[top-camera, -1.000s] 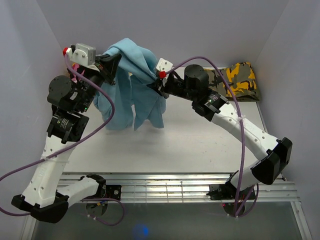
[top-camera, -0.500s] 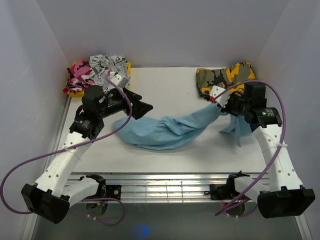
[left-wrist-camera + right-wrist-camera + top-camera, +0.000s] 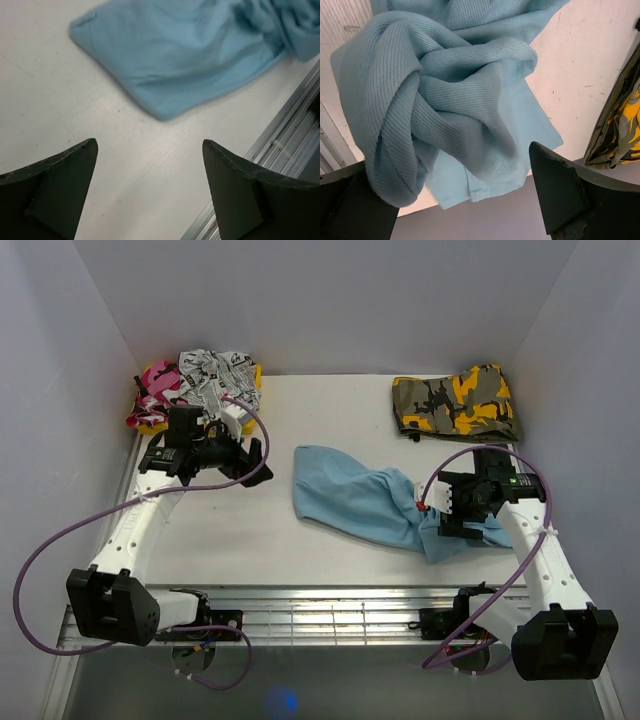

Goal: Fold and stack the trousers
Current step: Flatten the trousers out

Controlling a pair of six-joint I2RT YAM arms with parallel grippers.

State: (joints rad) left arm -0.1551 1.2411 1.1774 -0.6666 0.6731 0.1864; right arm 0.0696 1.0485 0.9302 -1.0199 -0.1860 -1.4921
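Observation:
Next, my left gripper moves to the light-blue trousers and grabs the near-side corner of their flatter end [image 3: 299,514] [image 3: 161,116].
The light-blue trousers [image 3: 365,500] lie crumpled across the middle-right of the table, flatter at their left end and bunched up at their right end. My left gripper [image 3: 253,462] is open and stands apart from them, to their left. In the left wrist view the trousers [image 3: 190,55] lie ahead of the left gripper [image 3: 150,145], with only bare table between its jaws. My right gripper [image 3: 440,512] is open over the bunched end. In the right wrist view the twisted folds of the trousers [image 3: 455,95] fill the space in front of the right gripper [image 3: 447,157], loose between the wide jaws.
A folded yellow-and-green camouflage garment [image 3: 455,405] lies at the back right, also in the right wrist view [image 3: 620,120]. A pile of pink and white patterned clothes [image 3: 195,380] sits at the back left. A metal rail [image 3: 330,610] runs along the near edge. Walls close three sides.
Both grippers held the trousers up at the back a second ago. The left let go first, then the right; the trousers now lie on the table and both arms have drawn apart.

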